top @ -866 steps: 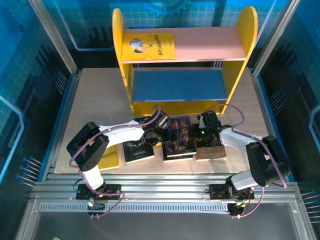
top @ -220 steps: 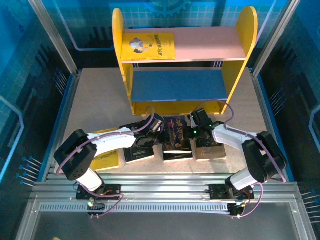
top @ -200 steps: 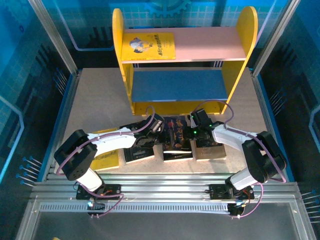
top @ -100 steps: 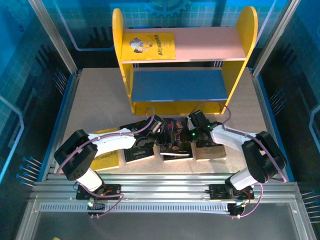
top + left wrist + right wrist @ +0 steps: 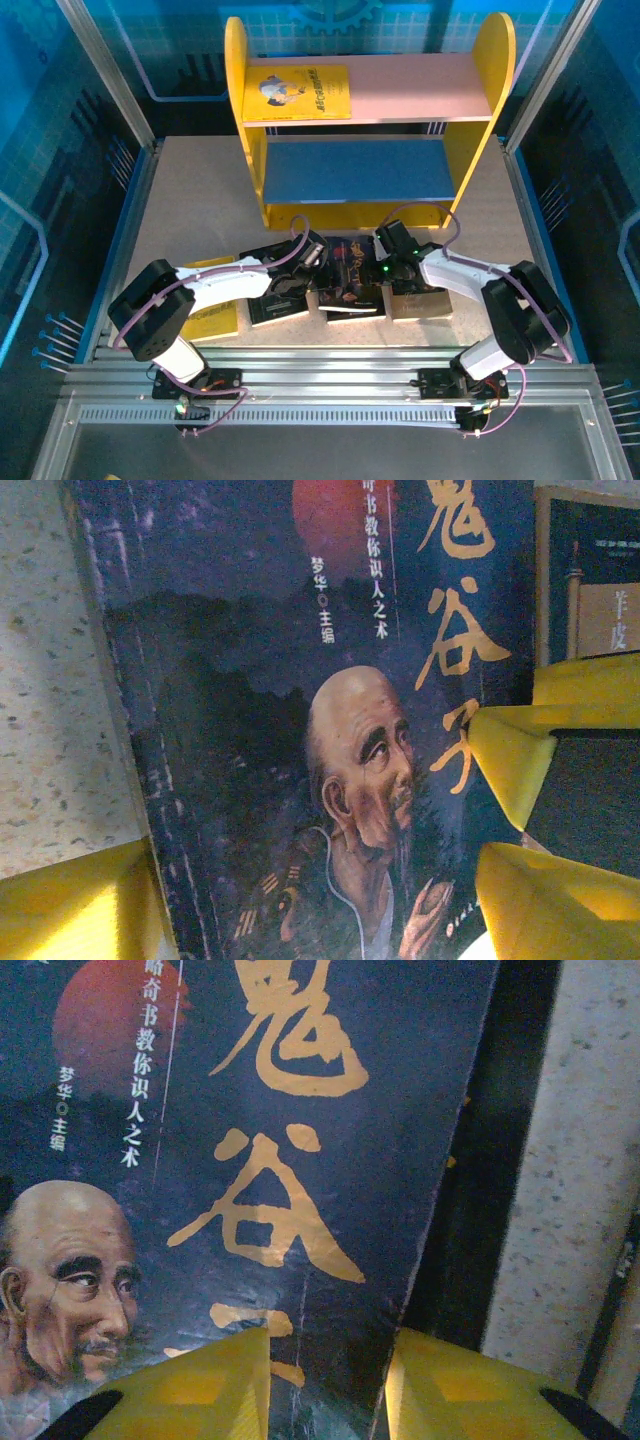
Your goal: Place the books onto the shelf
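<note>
Next, I pinch the portrait book by its spine (image 5: 134, 765) with my left gripper before lifting it to the shelf, because that gripper's open fingers spread across the book's broad cover.
The dark portrait book (image 5: 347, 288) lies flat in a row of books at the table's front. My left gripper (image 5: 315, 260) hovers over its left side, open. In the left wrist view its fingers (image 5: 75, 905) spread across the portrait cover (image 5: 300, 680). My right gripper (image 5: 384, 262) is over the book's right side, open, one finger (image 5: 190, 1390) on the cover (image 5: 250, 1110) and the other past its right edge. The shelf (image 5: 492, 60) stands behind, a yellow book (image 5: 298, 92) flat on its pink upper board.
A black book (image 5: 280, 303) and a yellow book (image 5: 215, 315) lie left of the portrait book, and a brown book (image 5: 420, 302) lies to its right. The blue lower board (image 5: 350, 170) holds nothing. Bare tabletop (image 5: 190, 210) stretches to the left of the shelf.
Only the right gripper has moved in on the portrait book; the left has drawn back to the left. The right gripper has crept left, and the book has slid slightly left with it.
</note>
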Robot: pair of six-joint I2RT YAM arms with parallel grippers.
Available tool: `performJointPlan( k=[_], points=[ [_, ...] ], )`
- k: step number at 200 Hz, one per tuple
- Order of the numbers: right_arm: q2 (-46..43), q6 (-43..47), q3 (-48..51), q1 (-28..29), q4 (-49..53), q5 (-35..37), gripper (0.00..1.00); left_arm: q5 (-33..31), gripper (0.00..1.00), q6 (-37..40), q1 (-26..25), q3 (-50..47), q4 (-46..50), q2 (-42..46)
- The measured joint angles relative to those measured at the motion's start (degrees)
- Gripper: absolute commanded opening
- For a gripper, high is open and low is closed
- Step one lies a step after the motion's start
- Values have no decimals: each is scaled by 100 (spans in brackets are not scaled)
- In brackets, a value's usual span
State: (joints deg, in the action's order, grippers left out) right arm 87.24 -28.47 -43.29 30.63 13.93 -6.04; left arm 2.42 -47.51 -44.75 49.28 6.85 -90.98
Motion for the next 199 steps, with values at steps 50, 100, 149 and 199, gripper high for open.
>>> performJointPlan(
  k=[50,100,149,199],
  points=[
    [275,2,-247,260,-74,4,34,-273,89,0,0,0,385,85],
    [291,0,-258,284,-92,24,35,-282,80,-2,0,-138,310,398],
    [289,0,-258,284,-92,50,35,-332,62,114,0,-151,315,662],
    [278,0,-243,284,-111,48,38,-507,45,107,0,-120,518,509]
  ],
)
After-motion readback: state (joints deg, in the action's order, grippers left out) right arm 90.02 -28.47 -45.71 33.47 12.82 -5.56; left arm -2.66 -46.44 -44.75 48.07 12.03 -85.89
